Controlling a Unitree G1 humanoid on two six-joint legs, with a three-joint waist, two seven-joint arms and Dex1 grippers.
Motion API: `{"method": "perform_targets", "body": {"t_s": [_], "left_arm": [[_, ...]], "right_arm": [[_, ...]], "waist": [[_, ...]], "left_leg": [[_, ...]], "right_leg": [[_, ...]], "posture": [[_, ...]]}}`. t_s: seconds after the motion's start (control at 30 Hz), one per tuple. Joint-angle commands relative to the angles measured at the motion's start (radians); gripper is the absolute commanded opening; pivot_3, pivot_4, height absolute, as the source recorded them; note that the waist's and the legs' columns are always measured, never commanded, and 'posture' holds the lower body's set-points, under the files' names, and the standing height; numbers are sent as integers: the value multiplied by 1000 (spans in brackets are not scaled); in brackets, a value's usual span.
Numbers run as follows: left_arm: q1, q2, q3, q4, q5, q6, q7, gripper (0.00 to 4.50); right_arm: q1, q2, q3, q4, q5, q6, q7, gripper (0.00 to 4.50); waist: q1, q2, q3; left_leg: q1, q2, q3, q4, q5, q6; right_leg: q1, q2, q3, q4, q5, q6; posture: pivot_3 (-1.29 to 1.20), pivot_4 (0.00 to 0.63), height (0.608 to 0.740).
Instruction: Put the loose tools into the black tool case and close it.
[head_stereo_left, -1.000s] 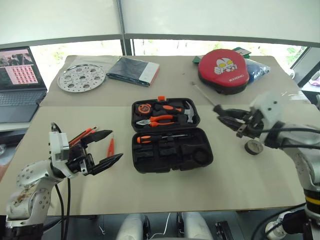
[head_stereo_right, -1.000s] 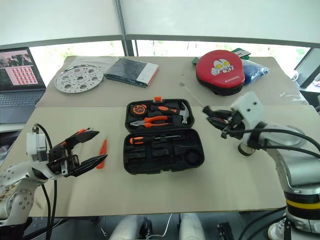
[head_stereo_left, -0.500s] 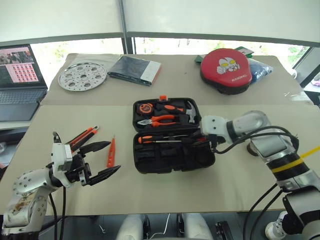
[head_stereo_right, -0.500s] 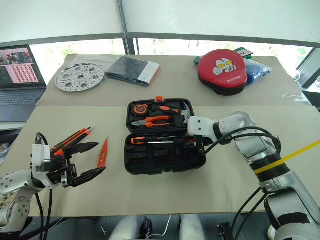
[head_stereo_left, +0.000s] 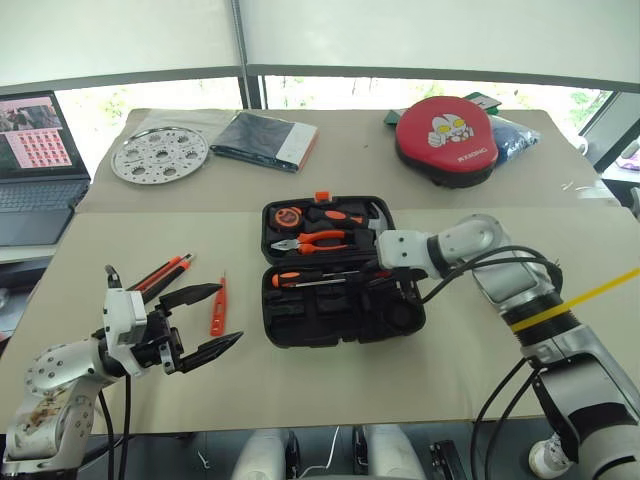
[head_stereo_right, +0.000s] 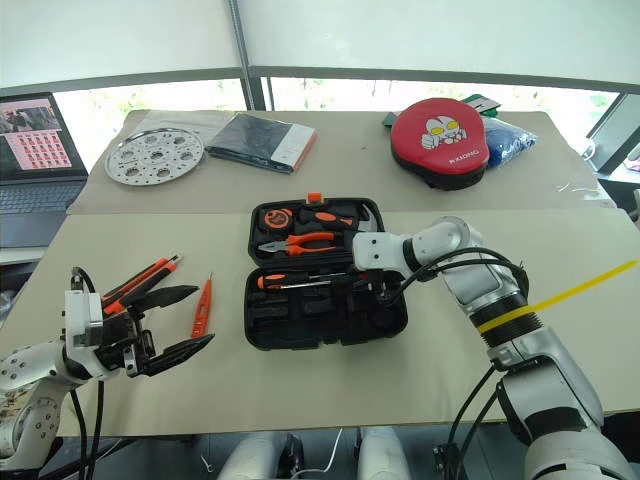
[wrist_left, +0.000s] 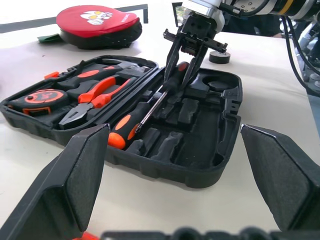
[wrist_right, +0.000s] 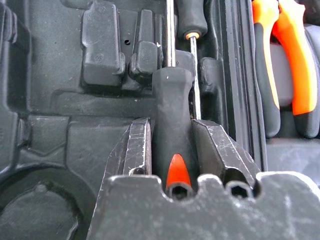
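Observation:
The second screwdriver sits at a slant in the case with its handle raised, so my right gripper needs to let it go, close its fingers and push down by the handle's neck (wrist_right: 172, 75).
The black tool case (head_stereo_left: 340, 335) lies open mid-table. One screwdriver (head_stereo_left: 300, 278) rests in its near half. My right gripper (wrist_left: 178, 75) is shut on the black handle of a second screwdriver (wrist_right: 171, 115), held low over that half, its shaft running alongside the first one. My left gripper (head_stereo_left: 230, 313) stands open and empty near the table's front left. Just past it lie the slim orange tester pen (head_stereo_left: 217, 305) and the orange-black utility knife (head_stereo_left: 160, 272). The small tape roll (wrist_left: 219, 56) sits on the table to the right of the case.
The case's far half holds pliers (head_stereo_left: 315, 240), a hammer (head_stereo_left: 375, 225) and a tape measure (head_stereo_left: 288, 215). At the table's back are a red round pad (head_stereo_left: 446, 135), a dark book (head_stereo_left: 268, 140) and a perforated metal disc (head_stereo_left: 160, 153). A laptop (head_stereo_left: 35, 165) stands far left.
My right arm has swung down and to the left from beside the case, carrying the screwdriver into the case's near half. The left gripper has drawn back a little toward the table's front.

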Motion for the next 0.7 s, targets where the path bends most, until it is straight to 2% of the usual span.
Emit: {"method": "perform_targets", "body": {"t_s": [0.03,0.1,0.17,0.37,0.47,0.63,0.67,0.7], "left_arm": [[-9,10,1,-42,-6,7,11,4500],[-8,10,0,-44,-6,7,15,4500],[-11,11,-2,-43,-5,7,19,4500],[-31,12,-4,-15,6,1,23,4500],[-39,12,-5,-1,10,-2,19,4500],[-45,11,-1,13,16,-8,17,4500],[-46,10,0,17,18,-10,19,4500],[-48,5,1,23,23,-15,25,4500]], "right_arm": [[-7,6,4,-15,1,48,36,935],[-5,9,-1,-22,3,90,31,935],[-7,12,-7,-29,14,100,35,1942],[-22,33,-92,-19,132,-21,95,3792],[-29,34,-147,-4,211,-35,138,3792],[-15,31,-244,-8,349,80,163,3792],[1,31,-264,-11,369,97,155,3555],[43,52,-293,-21,370,125,72,3283]], "waist": [[0,0,0],[0,0,0],[1,0,0],[0,0,0],[0,0,0],[2,0,0],[1,0,0],[1,0,0]], "left_leg": [[0,0,0,0,0,0],[0,0,0,0,0,0],[0,0,0,0,0,0],[-1,0,0,0,0,0],[-1,0,1,0,0,0],[-1,0,1,0,0,0],[-1,0,1,0,0,0],[-1,0,1,0,0,0]], "right_leg": [[0,0,0,0,0,0],[0,0,0,0,0,0],[0,0,0,0,0,0],[-1,0,0,0,0,0],[-1,0,0,0,0,0],[-1,0,0,1,0,0],[-1,0,0,1,0,0],[-1,0,0,1,0,0]], "posture": [[0,150,740],[0,150,740],[0,150,740],[0,150,740],[0,150,740],[0,150,740],[0,150,740],[0,150,740]]}}
